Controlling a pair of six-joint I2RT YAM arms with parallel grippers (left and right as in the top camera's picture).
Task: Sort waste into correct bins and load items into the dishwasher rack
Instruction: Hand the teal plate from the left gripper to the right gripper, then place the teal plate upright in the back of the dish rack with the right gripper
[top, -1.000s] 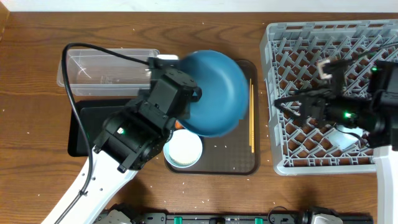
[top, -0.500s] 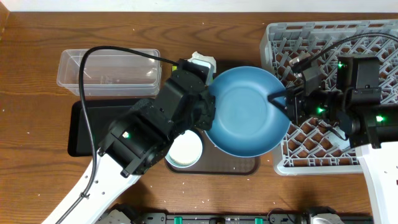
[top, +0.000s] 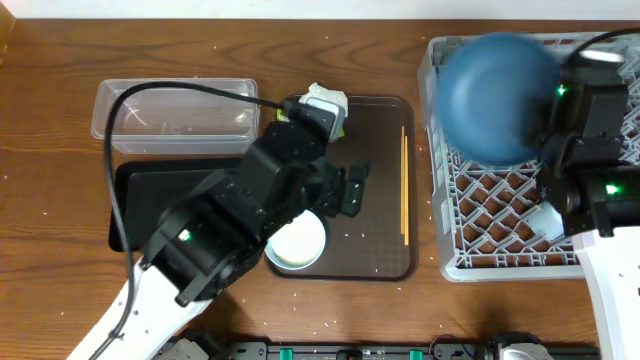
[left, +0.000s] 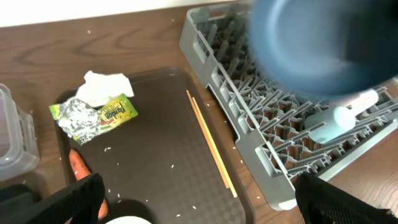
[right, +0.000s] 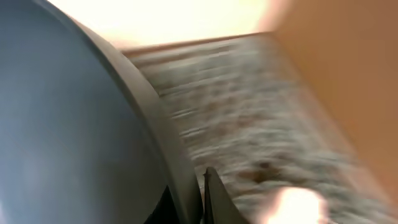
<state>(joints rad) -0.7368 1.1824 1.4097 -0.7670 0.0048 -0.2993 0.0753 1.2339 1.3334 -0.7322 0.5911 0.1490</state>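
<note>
I need to set the dark-blue plate down with my right gripper in the dishwasher rack's back part (top: 618, 96) farthest from the serving tray.
The large dark-blue plate (top: 490, 95) hangs blurred over the far left part of the dishwasher rack (top: 500, 240). My right gripper (right: 199, 186) is shut on its rim (right: 155, 124). My left gripper (left: 200, 208) stands open over the brown serving tray (top: 385, 120), nothing between its fingers (left: 78, 199). On that tray lie thin wooden chopsticks (left: 211, 146), crumpled white tissue (left: 102, 87), silver foil (left: 78, 121), a yellow-green wrapper (left: 117, 112), an orange carrot (left: 78, 167) and loose rice (left: 196, 210). A white bowl (top: 295, 243) sits at the tray's front left.
The clear tub (top: 175, 115) stands at the back left, with the black tray (top: 130, 205) in front of it, partly under my left arm. A pale cup-like item (left: 339, 119) lies inside the rack. Bare wooden table (top: 50, 150) lies to the far left.
The plate passed from my left gripper to my right. The left opened and drew back over the brown tray. The right shut on the rim and carried the plate over the rack.
</note>
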